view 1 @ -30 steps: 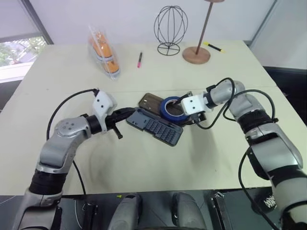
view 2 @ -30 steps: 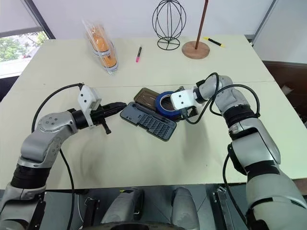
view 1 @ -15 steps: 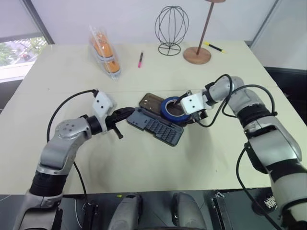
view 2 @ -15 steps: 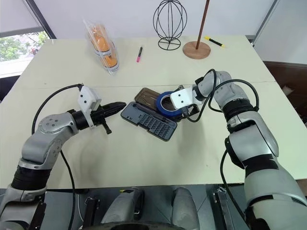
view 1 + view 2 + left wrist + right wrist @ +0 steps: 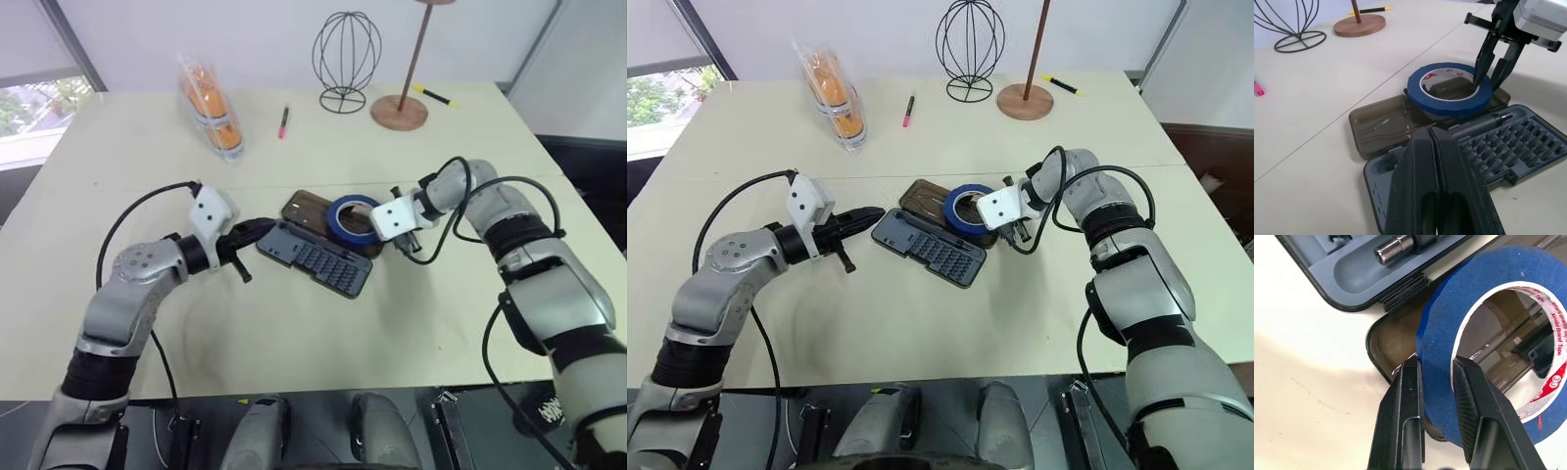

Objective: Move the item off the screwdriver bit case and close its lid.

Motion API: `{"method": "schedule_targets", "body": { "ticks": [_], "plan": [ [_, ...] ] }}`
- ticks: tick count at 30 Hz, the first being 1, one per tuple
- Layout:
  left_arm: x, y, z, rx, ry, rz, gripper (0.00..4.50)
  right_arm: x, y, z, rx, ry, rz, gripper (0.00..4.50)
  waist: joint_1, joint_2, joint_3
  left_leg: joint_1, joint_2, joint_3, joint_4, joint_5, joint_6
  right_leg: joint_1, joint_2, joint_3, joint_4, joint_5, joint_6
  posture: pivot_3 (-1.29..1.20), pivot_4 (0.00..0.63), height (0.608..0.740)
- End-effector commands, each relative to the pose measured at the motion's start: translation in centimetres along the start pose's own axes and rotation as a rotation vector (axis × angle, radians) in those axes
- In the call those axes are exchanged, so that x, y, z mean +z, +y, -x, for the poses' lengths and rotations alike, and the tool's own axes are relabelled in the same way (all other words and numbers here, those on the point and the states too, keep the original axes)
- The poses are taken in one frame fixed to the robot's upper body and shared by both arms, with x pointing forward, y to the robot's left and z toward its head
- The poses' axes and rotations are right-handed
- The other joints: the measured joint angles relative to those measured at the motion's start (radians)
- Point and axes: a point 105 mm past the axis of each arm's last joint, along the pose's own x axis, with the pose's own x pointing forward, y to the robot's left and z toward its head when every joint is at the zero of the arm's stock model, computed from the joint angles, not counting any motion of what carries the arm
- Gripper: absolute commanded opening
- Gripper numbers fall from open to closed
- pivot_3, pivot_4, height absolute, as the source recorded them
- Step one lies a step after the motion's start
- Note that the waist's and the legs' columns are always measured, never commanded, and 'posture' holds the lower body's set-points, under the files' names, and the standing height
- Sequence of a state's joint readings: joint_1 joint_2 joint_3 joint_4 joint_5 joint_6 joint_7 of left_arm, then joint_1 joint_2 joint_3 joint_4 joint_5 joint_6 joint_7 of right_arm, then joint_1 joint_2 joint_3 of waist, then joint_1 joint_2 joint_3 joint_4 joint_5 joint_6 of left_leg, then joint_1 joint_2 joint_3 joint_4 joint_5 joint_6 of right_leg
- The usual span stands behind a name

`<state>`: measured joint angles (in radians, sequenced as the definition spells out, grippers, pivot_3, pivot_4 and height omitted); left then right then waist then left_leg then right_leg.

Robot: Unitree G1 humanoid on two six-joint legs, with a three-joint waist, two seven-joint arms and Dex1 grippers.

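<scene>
My right gripper has the blue tape. It will let go of the tape near the seam by the table edge (image 5: 513,201) farthest from my left gripper.
The roll of blue tape (image 5: 351,217) rests on the open smoky-brown lid (image 5: 306,208) of the screwdriver bit case (image 5: 318,259), mid-table. My right gripper (image 5: 1437,367) is shut on the tape's wall at its right side, one finger inside the hollow, one outside. The grey tray holds rows of bits and a slim driver (image 5: 1484,122). My left gripper (image 5: 265,227) is shut, level, with its tips at the tray's left end; whether they touch it I cannot tell.
At the back stand a clear pack of orange items (image 5: 211,103), a pink marker (image 5: 284,121), a wire globe (image 5: 348,59), a wooden stand base (image 5: 399,112) and a yellow pen (image 5: 434,95). Bare table (image 5: 294,333) lies in front of the case.
My right gripper's fingers have closed from wide open onto the tape's wall. The left arm has stayed still.
</scene>
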<state>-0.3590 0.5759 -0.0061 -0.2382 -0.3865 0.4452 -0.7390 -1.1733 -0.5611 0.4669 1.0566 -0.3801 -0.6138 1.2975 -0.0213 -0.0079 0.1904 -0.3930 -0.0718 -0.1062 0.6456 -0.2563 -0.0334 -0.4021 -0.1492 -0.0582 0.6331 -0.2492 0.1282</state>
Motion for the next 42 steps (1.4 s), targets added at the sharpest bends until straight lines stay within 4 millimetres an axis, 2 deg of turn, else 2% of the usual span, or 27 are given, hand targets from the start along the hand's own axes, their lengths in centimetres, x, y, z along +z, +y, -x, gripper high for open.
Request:
{"method": "schedule_targets", "body": {
  "ticks": [1,7,12,13,17,19,23,27,29,32,38,42],
  "plan": [
    [1.3,0.1,0.0,0.006,-0.042,-0.043,0.0,0.9,-0.7,0.3,-0.007,-0.016,0.04,0.32,0.0,0.0,0.0,0.0,0.0,0.0,0.0,0.0,0.0,0.0,0.0,0.0,0.0,0.0,0.0,0.0,0.15,0.74],
    [1.3,-0.1,-0.2,0.003,-0.047,-0.039,0.0,0.9,-1.5,1.8,-0.064,0.001,0.071,0.32,0.001,0.0,0.0,0.0,0.0,0.0,0.0,0.0,0.0,0.0,0.0,0.0,0.0,0.0,0.0,0.0,0.15,0.74],
    [1.2,-0.3,-0.3,0.0,-0.047,-0.037,0.0,1.7,-4.2,5.6,-0.282,-0.06,0.003,0.32,0.003,0.0,0.0,0.0,0.0,0.0,0.0,0.0,0.0,0.0,0.0,0.001,0.0,0.0,0.0,0.0,0.15,0.74],
    [1.2,-0.4,-0.3,-0.001,-0.047,-0.036,0.0,1.5,-4.8,6.8,-0.352,-0.064,-0.025,0.32,0.004,0.0,0.0,0.0,0.0,0.0,0.0,0.0,0.0,0.0,0.0,0.0,0.0,0.0,0.0,0.0,0.15,0.74],
    [1.1,-0.4,-0.4,-0.005,-0.046,-0.031,0.0,-0.4,-5.8,11.1,-0.593,-0.028,-0.142,0.32,0.009,0.0,0.0,0.0,0.0,0.0,0.0,0.0,0.0,0.0,0.0,0.001,0.0,0.0,0.0,0.0,0.15,0.74],
    [1.0,-0.4,-0.5,-0.007,-0.045,-0.028,0.0,-2.4,-5.7,12.7,-0.716,0.004,-0.251,0.32,0.01,0.0,0.0,-0.001,0.0,0.001,0.0,0.0,0.0,0.0,-0.001,0.001,0.0,0.0,0.0,0.0,0.15,0.74],
    [1.0,-0.3,-0.8,-0.021,-0.044,-0.025,0.0,-7.8,-3.2,14.1,-0.856,0.167,-0.443,0.32,0.01,0.0,0.0,-0.001,0.0,0.001,0.0,0.0,0.0,0.0,-0.001,0.001,0.0,0.0,0.0,0.0,0.15,0.74],
    [1.0,-0.3,-1.1,-0.037,-0.045,-0.028,0.0,-12.0,0.4,13.4,-0.857,0.288,-0.669,0.32,0.004,0.0,0.0,-0.001,0.0,0.004,0.0,0.0,0.0,-0.001,-0.001,0.001,0.0,0.0,0.0,0.0,0.15,0.74],
    [1.1,-0.3,-1.3,-0.044,-0.045,-0.029,0.0,-13.1,1.7,13.0,-0.838,0.345,-0.708,0.32,0.0,0.0,0.0,-0.001,0.0,0.004,0.0,0.0,0.0,-0.001,-0.001,0.002,0.0,0.0,0.0,0.0,0.15,0.74],
    [1.0,-0.3,-1.4,-0.053,-0.041,-0.033,0.0,-14.5,3.1,12.6,-0.852,0.361,-0.855,0.32,-0.002,0.001,0.0,-0.001,0.0,0.007,0.0,0.0,0.001,-0.002,-0.001,0.003,0.001,0.0,0.0,0.0,0.15,0.74],
    [1.1,-0.4,-1.4,-0.053,-0.046,-0.03,0.0,-16.4,5.4,12.6,-0.848,0.472,-0.934,0.32,0.003,0.001,0.0,-0.001,0.0,0.011,0.0,0.0,0.001,-0.002,-0.001,0.003,0.001,0.0,0.0,0.0,0.15,0.74],
    [1.0,-0.4,-1.2,-0.046,-0.041,-0.031,0.0,-17.0,6.3,12.5,-0.842,0.509,-0.945,0.32,0.003,0.001,0.0,-0.001,0.0,0.012,0.0,0.0,0.001,-0.002,-0.001,0.004,0.001,0.0,0.0,0.0,0.15,0.74]
  ]
}}
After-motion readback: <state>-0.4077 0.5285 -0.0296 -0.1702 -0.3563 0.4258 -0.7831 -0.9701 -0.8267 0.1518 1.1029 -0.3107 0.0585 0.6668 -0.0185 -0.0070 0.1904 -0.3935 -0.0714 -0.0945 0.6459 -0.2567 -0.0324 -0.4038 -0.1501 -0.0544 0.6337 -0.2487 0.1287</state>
